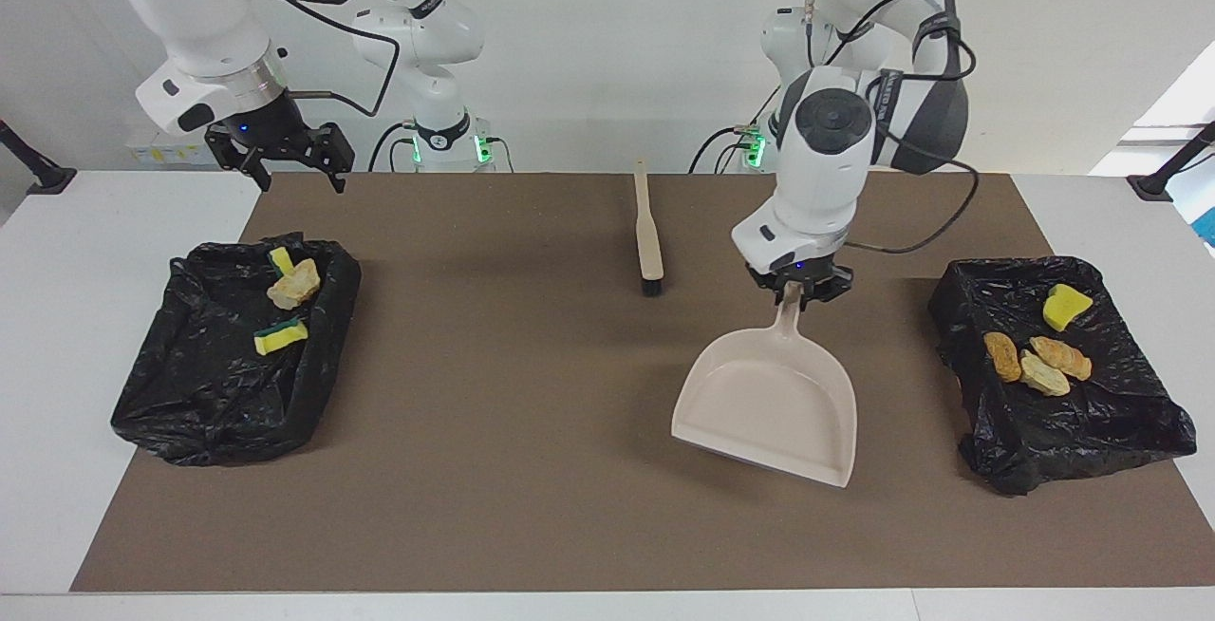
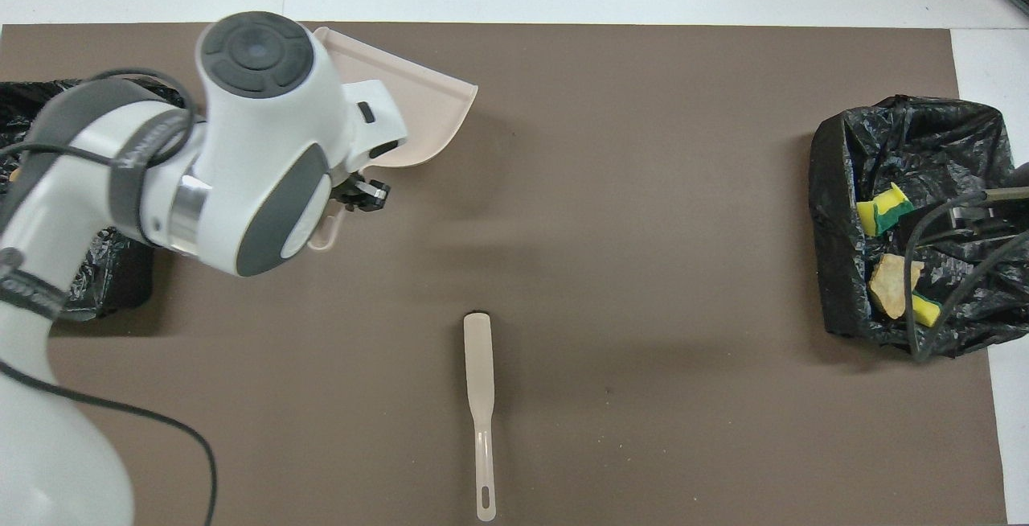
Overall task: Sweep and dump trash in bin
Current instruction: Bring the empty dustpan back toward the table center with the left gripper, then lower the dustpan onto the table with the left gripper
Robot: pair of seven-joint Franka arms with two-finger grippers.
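Note:
My left gripper has the beige dustpan, hanging low over the mat beside the bin. Next, I set it down on the brown mat (image 2: 469,145) beyond the beige brush's bristles, with the dustpan's handle toward the brush.
My left gripper (image 1: 795,291) is shut on the handle of the beige dustpan (image 1: 769,403), which hangs empty and low over the mat beside the bin (image 1: 1120,422) at the left arm's end. In that black-lined bin lie trash bits: a yellow sponge (image 1: 1067,306), an orange-brown lump (image 1: 1001,355) and two beige chunks (image 1: 1044,376). The bin (image 1: 190,403) at the right arm's end holds two yellow-green sponges (image 1: 281,336) and a beige chunk (image 1: 294,285). Above that bin's robot-side edge my right gripper (image 1: 285,160) hangs open and empty. In the overhead view my left arm covers part of the dustpan (image 2: 418,108).
The beige brush (image 1: 649,232) lies on the brown mat (image 1: 494,469) near the robots, midway between the bins, bristles pointing away from them; in the overhead view the brush (image 2: 480,397) is well apart from the dustpan.

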